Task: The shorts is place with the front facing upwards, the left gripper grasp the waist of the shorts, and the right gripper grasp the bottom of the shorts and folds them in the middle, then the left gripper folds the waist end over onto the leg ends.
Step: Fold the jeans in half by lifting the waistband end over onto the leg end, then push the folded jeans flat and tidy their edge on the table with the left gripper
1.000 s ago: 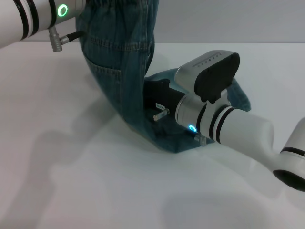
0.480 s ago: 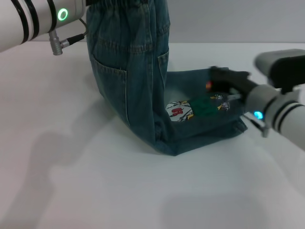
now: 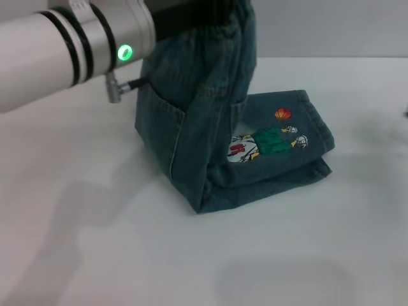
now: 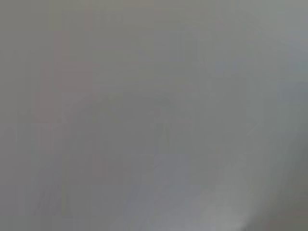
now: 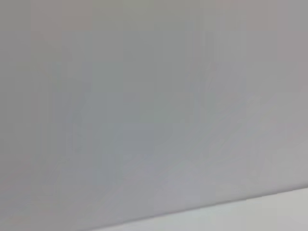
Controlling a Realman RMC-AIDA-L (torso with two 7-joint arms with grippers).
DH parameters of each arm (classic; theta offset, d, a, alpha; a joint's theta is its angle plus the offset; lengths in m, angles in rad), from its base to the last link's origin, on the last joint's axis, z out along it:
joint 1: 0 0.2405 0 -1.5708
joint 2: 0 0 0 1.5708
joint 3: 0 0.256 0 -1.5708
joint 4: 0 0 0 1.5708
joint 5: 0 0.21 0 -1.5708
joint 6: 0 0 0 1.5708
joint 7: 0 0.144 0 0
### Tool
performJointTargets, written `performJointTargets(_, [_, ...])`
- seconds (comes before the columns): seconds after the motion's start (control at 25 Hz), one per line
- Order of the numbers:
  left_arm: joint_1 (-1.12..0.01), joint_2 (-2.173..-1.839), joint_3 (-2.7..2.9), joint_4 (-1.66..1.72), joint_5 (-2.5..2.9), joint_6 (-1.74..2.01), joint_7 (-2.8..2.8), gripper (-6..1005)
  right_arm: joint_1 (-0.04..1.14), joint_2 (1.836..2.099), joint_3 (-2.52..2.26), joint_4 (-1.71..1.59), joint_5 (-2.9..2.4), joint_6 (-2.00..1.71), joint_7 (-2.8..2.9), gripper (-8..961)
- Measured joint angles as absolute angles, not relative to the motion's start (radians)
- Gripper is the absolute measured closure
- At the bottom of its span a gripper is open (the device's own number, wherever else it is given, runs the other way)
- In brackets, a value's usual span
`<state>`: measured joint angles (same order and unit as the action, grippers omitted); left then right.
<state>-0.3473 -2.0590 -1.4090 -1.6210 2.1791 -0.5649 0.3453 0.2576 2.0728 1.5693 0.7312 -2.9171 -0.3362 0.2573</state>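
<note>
I should use my left gripper to set the waist end down on the hem (image 3: 307, 107), beside the orange ball patch.
Blue denim shorts (image 3: 191, 115) are folded lengthwise, with the leg ends (image 3: 287, 162) lying flat on the white table (image 3: 268, 255). A cartoon print (image 3: 264, 141) and a small orange ball patch show on the flat part. The waist end is lifted high above the table and hangs from my left gripper (image 3: 210, 11) at the top edge of the head view, which is shut on it. Back pockets show on the hanging part. My right gripper is out of the head view. The left wrist view shows only plain grey; the right one also shows a strip of the white table along its bottom edge.
The white table reaches past the shorts on all sides. My left arm (image 3: 70, 51), white with black rings and a green light, crosses the upper left. A grey wall stands behind the table.
My right arm has left the bend at the middle of the shorts and pulled away to the right, out of view. The left gripper has carried the lifted waist end rightward, toward the leg ends.
</note>
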Motion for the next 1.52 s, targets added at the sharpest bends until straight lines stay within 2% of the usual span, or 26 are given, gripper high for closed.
performJointTargets(0.16, [-0.353, -2.060, -1.390, -1.606, 2.157, -0.556, 0.362, 880, 0.154, 2.077, 1.623, 0.820, -2.917, -0.346, 0.217, 953])
performJointTargets(0.28, [-0.356, -2.060, -1.351, -1.580, 2.133, -0.528, 0.367, 878, 0.124, 2.076, 1.639, 0.839, -2.917, -0.349, 0.216, 953])
performJointTargets(0.52, [-0.364, -2.061, -1.309, -1.550, 2.122, -0.486, 0.367, 872, 0.124, 2.076, 1.633, 0.840, -2.917, -0.349, 0.203, 953])
performJointTargets(0.76, [-0.418, -2.063, -1.203, -1.464, 2.079, -0.380, 0.424, 866, 0.132, 2.074, 1.614, 0.842, -2.918, -0.341, 0.203, 953])
performJointTargets(0.84, [-0.483, -2.066, -1.123, -1.383, 2.066, -0.301, 0.443, 864, 0.133, 2.073, 1.601, 0.842, -2.918, -0.341, 0.202, 954])
performJointTargets(1.0, [-0.537, -2.069, -1.092, -1.324, 2.062, -0.273, 0.441, 860, 0.133, 2.072, 1.586, 0.843, -2.918, -0.341, 0.202, 954])
performJointTargets(1.36, [-0.534, -2.066, -1.079, -1.318, 2.042, -0.254, 0.442, 630, 0.112, 2.074, 1.565, 0.846, -2.918, -0.392, 0.174, 954])
performJointTargets(1.52, [-0.478, -2.061, -1.082, -1.307, 2.051, -0.189, 0.461, 440, 0.085, 2.076, 1.509, 0.854, -2.918, -0.489, 0.159, 954])
